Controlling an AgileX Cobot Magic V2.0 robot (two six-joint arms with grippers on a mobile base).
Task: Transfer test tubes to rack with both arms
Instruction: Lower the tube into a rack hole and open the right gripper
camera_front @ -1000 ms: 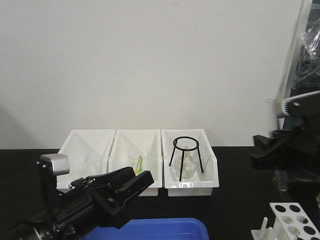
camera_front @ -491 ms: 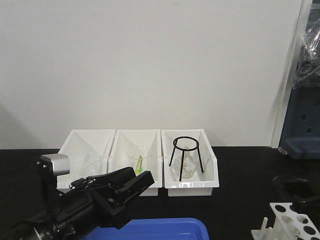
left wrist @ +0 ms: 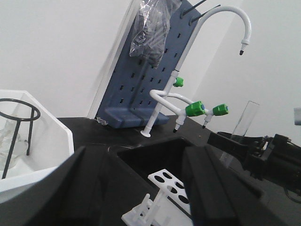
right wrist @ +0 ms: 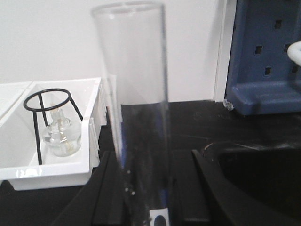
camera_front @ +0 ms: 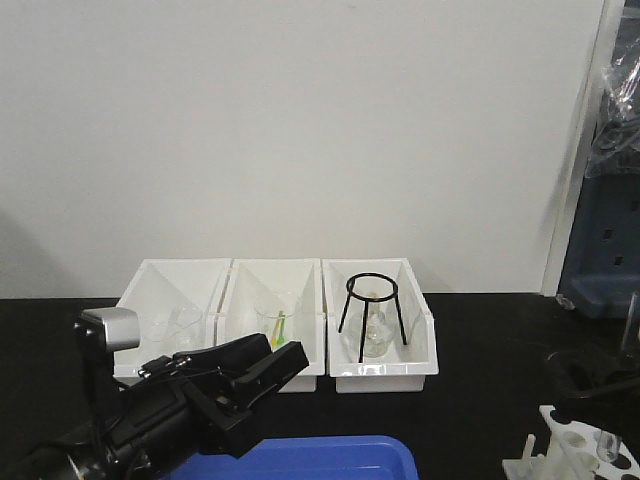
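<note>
Next, I set the clear test tube upright in a hole on the white rack's peg side point(camera_front: 599, 474) using my right gripper.
A clear test tube point(right wrist: 134, 94) stands upright between my right gripper's fingers point(right wrist: 109, 188), which are shut on it. In the front view that right gripper point(camera_front: 600, 385) hovers at the far right. The tube's rounded bottom point(camera_front: 607, 445) reaches the top of the white rack point(camera_front: 572, 440). From the left wrist view, the same tube point(left wrist: 244, 120) leans slightly over the rack point(left wrist: 169, 181). My left gripper point(camera_front: 285, 360) sits low on the left, open, with nothing between its fingers point(left wrist: 214, 188).
Three white bins point(camera_front: 170, 285) line the back; beakers sit in two, and a black tripod stand point(camera_front: 372, 300) over a flask is in the right one. A blue tray point(camera_front: 330, 455) lies in front. A black sink point(left wrist: 155, 153), faucet point(left wrist: 225, 12) and blue pegboard point(camera_front: 610, 250) stand at right.
My right arm dropped from high at the right edge down to the rack, bringing the tube over its holes. The left arm stayed still.
</note>
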